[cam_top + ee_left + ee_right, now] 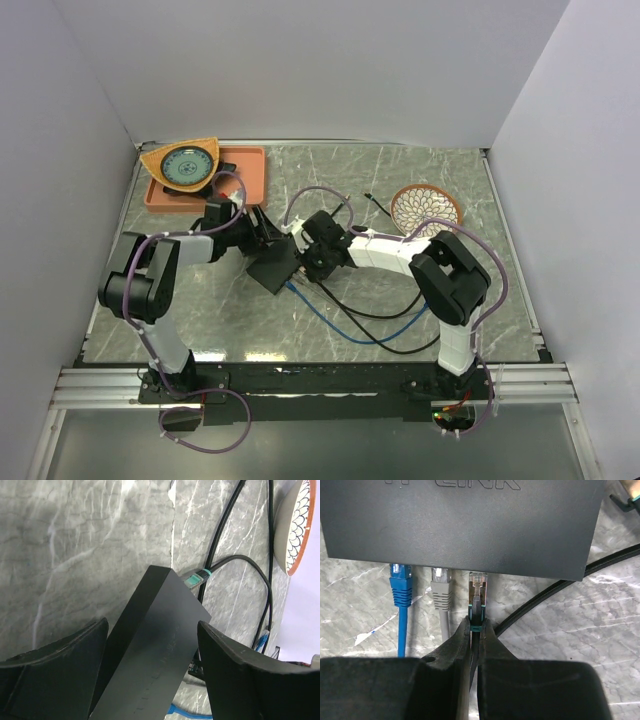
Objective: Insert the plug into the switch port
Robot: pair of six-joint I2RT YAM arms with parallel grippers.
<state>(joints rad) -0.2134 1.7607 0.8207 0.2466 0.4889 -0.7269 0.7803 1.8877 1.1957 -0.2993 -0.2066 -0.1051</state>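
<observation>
The teal-banded plug, its tip now at the port edge, will be released by my right gripper in the black switch box's port (298, 274) (478, 576), beside the grey plug.
The flat black switch box (275, 265) lies mid-table and also shows in the left wrist view (155, 630) and the right wrist view (460, 525). My left gripper (260, 240) straddles the box's short width, fingers (55, 665) open. My right gripper (476, 625) is shut on the black cable just behind a teal-banded plug (478, 587). The plug's metal tip sits at the box's port edge, in the port right of a grey plug (440, 587) and a blue plug (400, 585), both plugged in. How deep the tip sits is hidden.
An orange tray (245, 170) with a fan-shaped dish stands at the back left, and a patterned bowl (425, 208) at the back right. Black and blue cables (350, 320) loop on the marble in front of the box. Another teal-banded plug (196, 579) lies by the box's far corner.
</observation>
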